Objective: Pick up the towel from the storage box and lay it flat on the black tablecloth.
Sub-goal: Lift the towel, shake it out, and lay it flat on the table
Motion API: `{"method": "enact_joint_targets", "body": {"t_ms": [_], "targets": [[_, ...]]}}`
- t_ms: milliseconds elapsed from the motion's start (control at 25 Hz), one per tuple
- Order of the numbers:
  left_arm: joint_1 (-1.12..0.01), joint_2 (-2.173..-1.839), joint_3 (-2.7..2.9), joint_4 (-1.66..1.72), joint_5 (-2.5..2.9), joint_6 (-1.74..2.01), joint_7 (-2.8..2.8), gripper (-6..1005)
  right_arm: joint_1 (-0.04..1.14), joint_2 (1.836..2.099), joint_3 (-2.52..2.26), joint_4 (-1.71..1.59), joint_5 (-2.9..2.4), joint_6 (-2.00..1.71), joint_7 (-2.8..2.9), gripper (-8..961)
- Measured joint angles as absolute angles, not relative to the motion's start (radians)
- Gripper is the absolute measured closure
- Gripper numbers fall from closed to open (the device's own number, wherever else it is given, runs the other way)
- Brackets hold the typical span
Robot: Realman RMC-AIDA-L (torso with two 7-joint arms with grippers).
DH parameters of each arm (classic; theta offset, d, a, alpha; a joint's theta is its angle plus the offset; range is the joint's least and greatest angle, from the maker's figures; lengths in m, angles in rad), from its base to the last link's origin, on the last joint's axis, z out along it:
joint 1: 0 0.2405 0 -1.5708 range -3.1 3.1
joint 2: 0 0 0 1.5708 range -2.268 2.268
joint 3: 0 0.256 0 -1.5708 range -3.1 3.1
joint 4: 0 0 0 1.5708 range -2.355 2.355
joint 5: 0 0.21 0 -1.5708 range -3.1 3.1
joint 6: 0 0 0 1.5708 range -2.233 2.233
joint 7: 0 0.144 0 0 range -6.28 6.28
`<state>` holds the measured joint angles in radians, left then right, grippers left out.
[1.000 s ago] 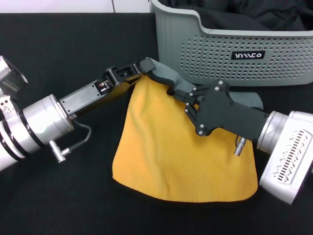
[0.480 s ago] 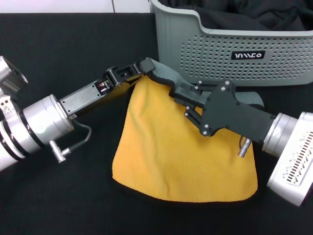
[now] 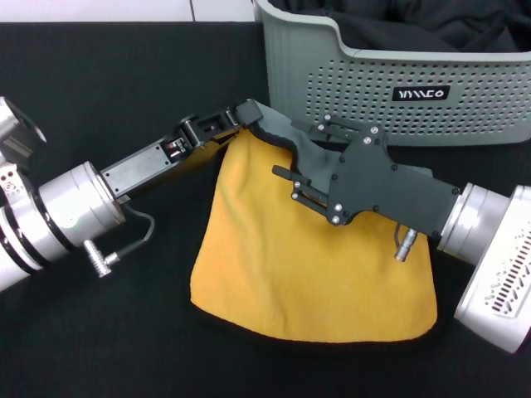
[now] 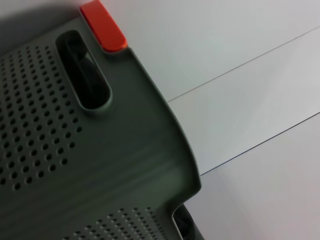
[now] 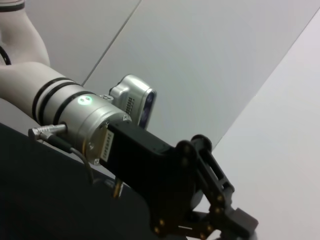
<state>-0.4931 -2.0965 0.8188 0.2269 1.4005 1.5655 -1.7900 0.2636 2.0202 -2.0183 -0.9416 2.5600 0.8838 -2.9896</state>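
Next, my right gripper takes the towel's edge (image 3: 279, 123) near my left gripper before my left gripper opens and turns, because the towel's far edge folds into a grey piece of towel.
The towel (image 3: 315, 274) lies spread, yellow-orange face up, on the black tablecloth (image 3: 99, 91) in front of the storage box (image 3: 357, 83). Its far edge is folded over, showing a grey strip (image 3: 278, 126). My left gripper (image 3: 242, 114) is shut on the towel's far left corner, low over the cloth. My right gripper (image 3: 292, 151) is over the folded far edge, its jaws spread apart above the towel. The left wrist view shows the storage box's perforated corner (image 4: 100, 165). The right wrist view shows my left arm's gripper (image 5: 165, 185) and the tablecloth (image 5: 35, 195).
The storage box holds plain black fabric (image 3: 431, 25) and stands at the back right, close behind both grippers. A white wall (image 3: 124, 10) runs behind the table. A small orange-red patch (image 4: 102, 26) shows at the box rim in the left wrist view.
My right gripper has opened and let go of the towel's far edge, shifting a little to the left. The left arm and the towel have stayed put.
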Motion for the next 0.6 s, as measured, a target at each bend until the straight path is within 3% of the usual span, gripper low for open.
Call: {"method": "enact_joint_targets", "body": {"t_ms": [80, 600], "targets": [[-0.492, -2.097, 0.818, 0.227, 1.401, 1.565, -1.79, 971, 0.262, 2.02, -2.015, -0.937, 2.565, 0.884, -2.99, 445], [-0.499, -2.097, 0.822, 0.213, 1.403, 1.564, -1.787, 969, 0.274, 2.02, -2.003, -0.919, 2.602, 0.876, -2.99, 497]]}}
